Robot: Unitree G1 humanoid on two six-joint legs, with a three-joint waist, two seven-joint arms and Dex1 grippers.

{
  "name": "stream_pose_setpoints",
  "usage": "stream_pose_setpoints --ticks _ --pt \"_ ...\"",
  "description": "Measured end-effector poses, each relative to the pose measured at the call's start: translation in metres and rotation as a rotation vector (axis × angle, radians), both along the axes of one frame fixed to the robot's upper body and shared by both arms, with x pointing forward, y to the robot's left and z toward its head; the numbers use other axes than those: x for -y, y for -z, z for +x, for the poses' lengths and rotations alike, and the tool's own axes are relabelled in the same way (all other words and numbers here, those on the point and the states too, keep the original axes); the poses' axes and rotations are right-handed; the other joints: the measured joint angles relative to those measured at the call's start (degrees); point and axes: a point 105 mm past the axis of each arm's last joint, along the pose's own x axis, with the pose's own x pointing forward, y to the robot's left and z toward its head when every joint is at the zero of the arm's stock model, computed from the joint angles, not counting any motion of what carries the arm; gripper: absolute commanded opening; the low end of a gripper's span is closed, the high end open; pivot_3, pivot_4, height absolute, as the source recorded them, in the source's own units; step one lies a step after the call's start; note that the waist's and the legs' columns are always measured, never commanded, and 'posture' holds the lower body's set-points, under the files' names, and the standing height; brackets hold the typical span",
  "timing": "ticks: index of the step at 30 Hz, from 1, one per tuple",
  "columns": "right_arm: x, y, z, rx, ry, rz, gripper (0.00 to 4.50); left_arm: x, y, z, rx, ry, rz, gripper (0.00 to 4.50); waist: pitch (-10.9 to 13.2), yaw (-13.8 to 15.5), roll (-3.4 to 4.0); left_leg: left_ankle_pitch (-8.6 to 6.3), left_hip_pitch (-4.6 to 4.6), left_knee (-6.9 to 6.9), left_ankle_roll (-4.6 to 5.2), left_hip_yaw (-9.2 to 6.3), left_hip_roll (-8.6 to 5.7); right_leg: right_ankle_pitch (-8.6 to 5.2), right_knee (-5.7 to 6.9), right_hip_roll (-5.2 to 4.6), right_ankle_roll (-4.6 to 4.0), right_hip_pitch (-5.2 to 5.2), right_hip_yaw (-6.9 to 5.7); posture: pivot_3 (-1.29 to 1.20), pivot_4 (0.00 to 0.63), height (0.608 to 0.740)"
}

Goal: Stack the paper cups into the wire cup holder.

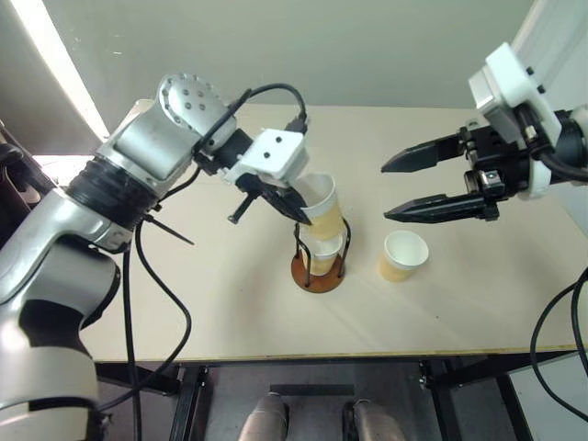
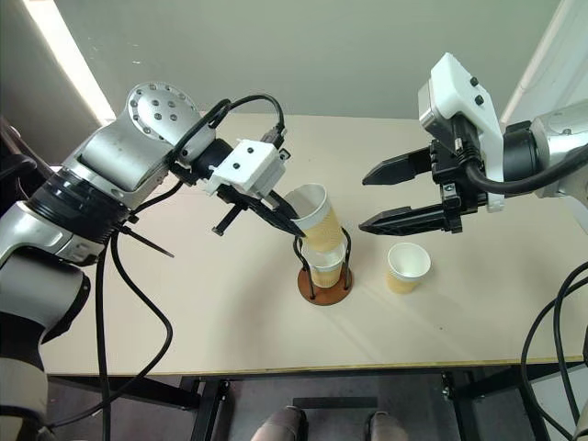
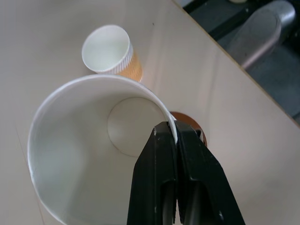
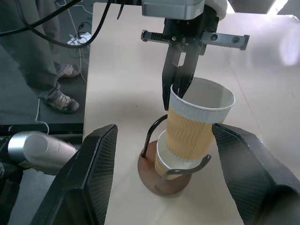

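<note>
The robot's left gripper needs to release the tilted paper cup, its bottom now in the second cup's mouth, inside the second paper cup (image 1: pixel 317 245) that stands in the wire cup holder.
My left gripper (image 1: pixel 299 216) is shut on the rim of a tilted paper cup (image 1: pixel 322 207), white inside with a ribbed tan wall. That cup's bottom sits in the mouth of a second paper cup (image 4: pixel 168 164), which stands inside the wire cup holder (image 1: pixel 317 277) with its reddish-brown disc base and black hoops. The third paper cup (image 1: pixel 404 255) stands upright on the table just right of the holder. My right gripper (image 1: pixel 386 191) hangs open and holds nothing, above that loose cup and to the right of the holder.
The pale wooden table (image 1: pixel 230 312) has its front edge close below the holder. A person's legs (image 4: pixel 51 47) and floor cables show beyond the table's side in the right wrist view.
</note>
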Motion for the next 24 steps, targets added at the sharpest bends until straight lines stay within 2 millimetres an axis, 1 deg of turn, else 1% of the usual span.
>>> stream_pose_setpoints --ticks 6,10,13,16,23,24 --pt "0.000 0.000 0.000 -0.002 0.001 0.002 3.33 -0.002 0.010 -0.001 -0.022 0.002 0.025 0.03 0.0 0.0 0.00 0.00 0.00 0.00 0.00 -0.06 0.00 0.00 0.00 -0.02 0.01 0.00 0.00 0.00 0.150 0.740" --pt "0.000 0.000 0.000 -0.001 0.004 0.003 3.33 -0.004 0.011 -0.001 -0.008 0.009 0.033 0.03 0.0 0.1 0.00 0.00 0.00 0.00 0.00 -0.13 0.03 0.00 -0.01 -0.06 0.01 0.00 -0.01 0.00 0.150 0.740" --pt "0.001 0.001 0.001 -0.001 0.008 0.002 3.33 -0.005 0.014 0.001 0.019 0.015 0.051 0.03 0.0 0.2 0.00 0.00 0.00 0.00 0.00 -0.14 0.03 0.00 0.00 -0.07 0.01 0.00 0.00 0.00 0.150 0.740" --pt "0.001 0.001 0.001 -0.004 0.012 0.001 3.33 -0.007 0.021 0.006 0.030 0.013 0.071 0.03 0.0 0.2 0.00 0.00 0.00 0.01 0.00 -0.14 0.04 0.01 0.01 -0.08 0.01 0.00 0.00 0.00 0.150 0.740" --pt "0.003 0.003 0.001 -0.008 0.020 -0.003 3.33 -0.003 0.026 0.008 0.045 0.033 0.079 0.03 0.0 0.3 0.00 0.00 -0.02 0.01 0.00 -0.11 0.01 0.01 0.00 -0.06 0.02 0.00 -0.02 0.00 0.150 0.740" --pt "0.003 0.003 0.001 -0.009 0.021 -0.004 3.33 -0.003 0.026 0.009 0.043 0.030 0.078 0.43 0.0 0.3 0.00 0.00 -0.01 0.01 0.00 -0.09 0.00 0.01 0.01 -0.05 0.02 0.00 -0.03 0.00 0.150 0.740"
